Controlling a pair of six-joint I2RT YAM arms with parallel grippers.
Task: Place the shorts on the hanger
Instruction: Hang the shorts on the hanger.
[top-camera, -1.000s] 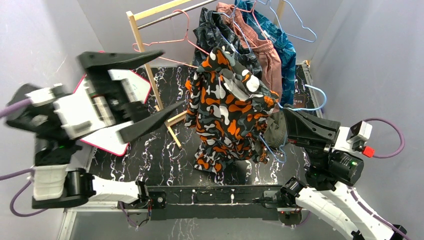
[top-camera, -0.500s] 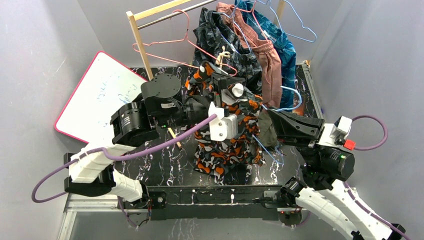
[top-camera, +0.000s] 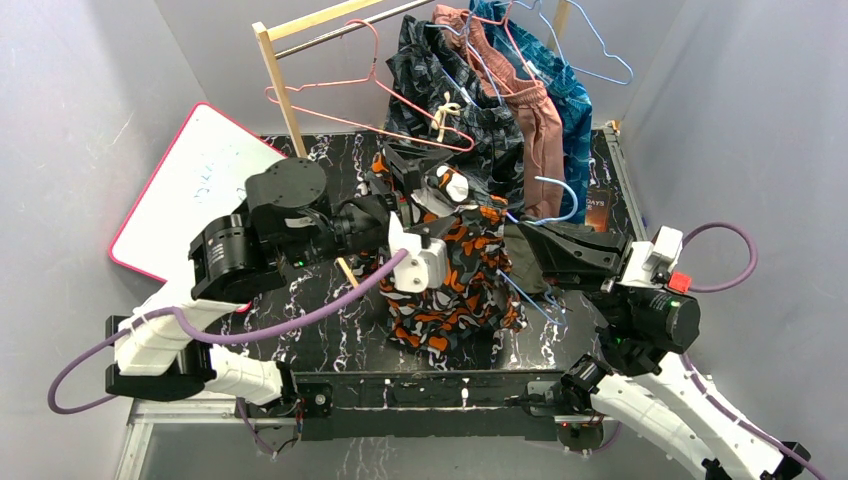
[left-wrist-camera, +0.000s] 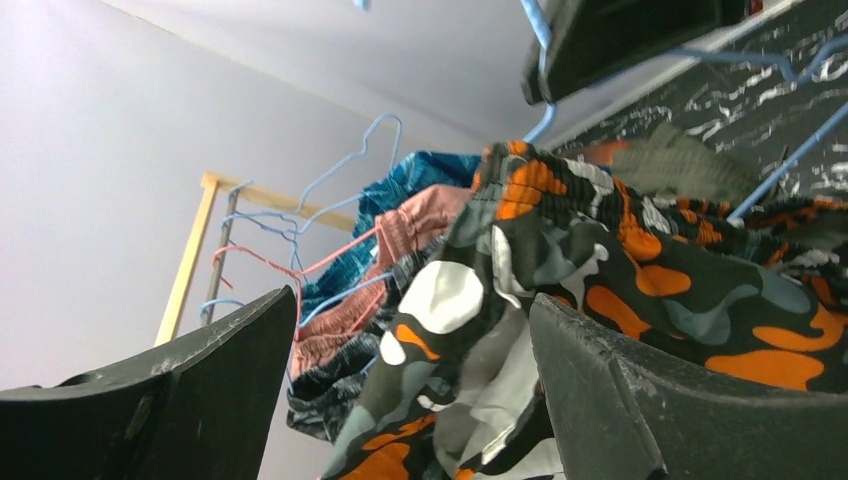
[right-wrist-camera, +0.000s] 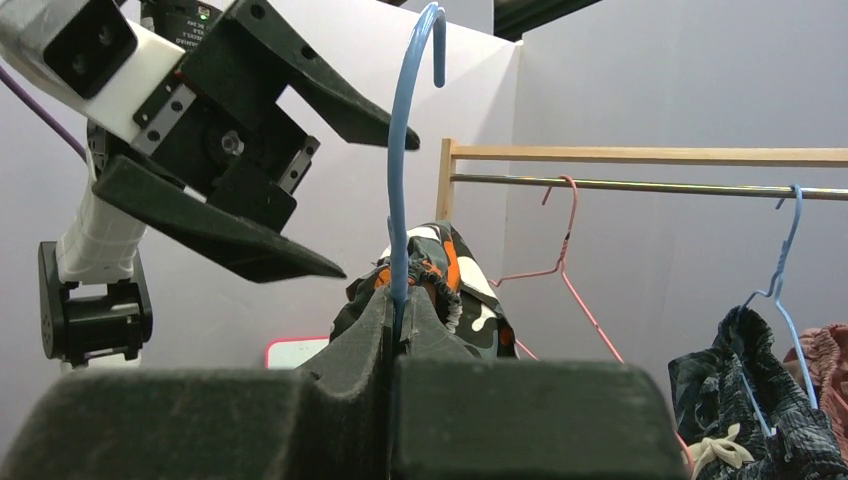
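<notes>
The hanger's lower end pokes out of the shorts, so the robot's left gripper will pinch waistband and hanger together (left-wrist-camera: 526, 188), freeing the right gripper for the loose side of the waistband.
The camouflage shorts (top-camera: 460, 285) in orange, black, white and grey hang draped over the light-blue wire hanger (top-camera: 520, 295) above the middle of the table. My right gripper (top-camera: 525, 245) is shut on the hanger's neck. In the right wrist view (right-wrist-camera: 400, 305) the wire (right-wrist-camera: 398, 170) rises from the closed jaws to its hook, with the shorts (right-wrist-camera: 450, 275) just behind. My left gripper (top-camera: 440, 200) is open at the top of the shorts. In the left wrist view (left-wrist-camera: 410, 400) fabric (left-wrist-camera: 560, 250) lies loose between the wide jaws.
A wooden rack (top-camera: 283, 95) with a metal rail stands at the back, holding pink hangers (top-camera: 350, 85), blue hangers and several other shorts (top-camera: 530, 95). A whiteboard (top-camera: 190, 190) leans at the left. Olive-green shorts (top-camera: 522, 252) lie by the right gripper. Grey walls close in on both sides.
My left arm swung from high at the far left in to the shorts, its open jaws now around their top. My right gripper with the hanger shifted slightly left and lower.
</notes>
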